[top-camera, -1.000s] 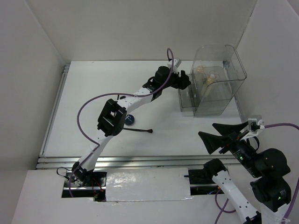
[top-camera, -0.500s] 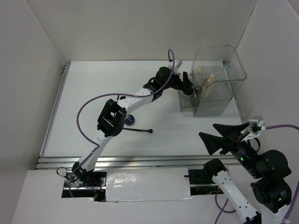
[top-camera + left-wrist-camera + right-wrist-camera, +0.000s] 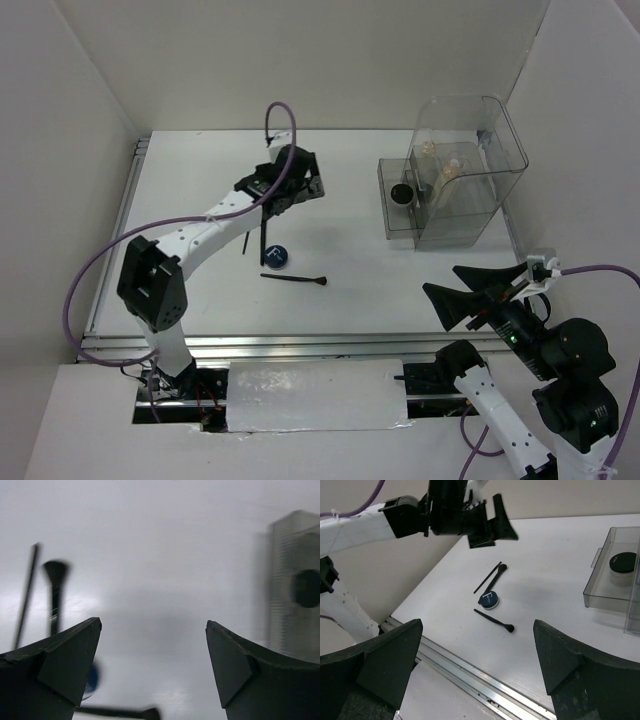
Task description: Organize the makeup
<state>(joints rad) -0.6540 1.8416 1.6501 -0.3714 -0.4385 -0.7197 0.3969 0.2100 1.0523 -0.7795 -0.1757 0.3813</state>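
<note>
Next, I close my left gripper on the round side of the dark-blue compact (image 3: 276, 257) (image 3: 93, 679), which lies on the table among the black brushes.
My left gripper (image 3: 306, 186) is open and empty above the middle of the table; the left wrist view (image 3: 152, 630) shows its jaws wide apart over bare table. A round dark-blue compact (image 3: 277, 257) lies near it, with one black brush (image 3: 295, 279) in front of it. Two more thin black brushes (image 3: 256, 237) lie side by side just behind the compact. A round black compact (image 3: 402, 194) sits in the clear tray (image 3: 390, 225) of the tall clear box (image 3: 470, 190). Beige items (image 3: 445, 160) show inside the box. My right gripper (image 3: 478, 290) is open and empty at the near right.
White walls enclose the table on the left, back and right. A metal rail (image 3: 300, 345) runs along the near edge. The right wrist view shows the blue compact (image 3: 489, 600), the brushes (image 3: 494, 620) and the tray (image 3: 600, 587) ahead.
My left gripper has pulled back from the clear tray and swung left over the table. The black compact now lies in the tray. The right arm has not moved.
</note>
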